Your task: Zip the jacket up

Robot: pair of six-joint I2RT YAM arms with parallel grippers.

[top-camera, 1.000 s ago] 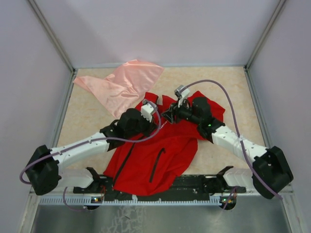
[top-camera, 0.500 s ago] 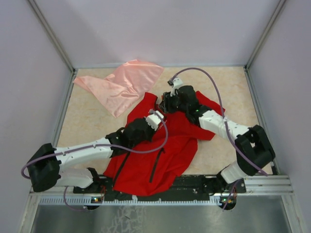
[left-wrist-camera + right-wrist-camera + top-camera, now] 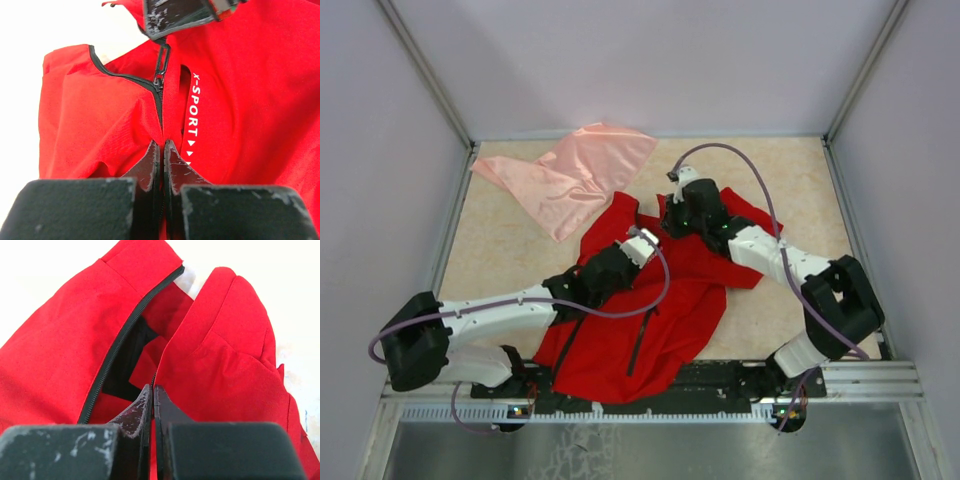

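Observation:
I should take the seam nearer the zipper pull (image 3: 161,116) with my left gripper and turn the jacket crosswise, because the jacket's open collar points to the far side.
The red jacket (image 3: 670,300) lies crumpled mid-table with its collar towards the far side. My left gripper (image 3: 642,238) is shut on the closed front seam of the jacket (image 3: 100,110) just below the white lettering (image 3: 194,105); its jaws (image 3: 163,146) pinch the fabric. The black zipper pull (image 3: 161,62) stands ahead of it and runs up into the right fingers (image 3: 175,15). My right gripper (image 3: 670,218) is shut (image 3: 153,389) on the pull. Ahead of it the collar (image 3: 225,370) is still open, with black zipper teeth (image 3: 125,335) along the left flap.
A pale pink shiny cloth (image 3: 575,175) lies at the far left, just beyond the jacket's collar. Grey walls (image 3: 410,150) enclose the beige table (image 3: 800,180) on three sides. The arm bases sit on a black rail (image 3: 720,378) at the near edge.
My right gripper has moved away from me towards the collar, and its arm has folded in. My left gripper has shifted slightly nearer and right along the seam. The jacket's front has drawn straighter.

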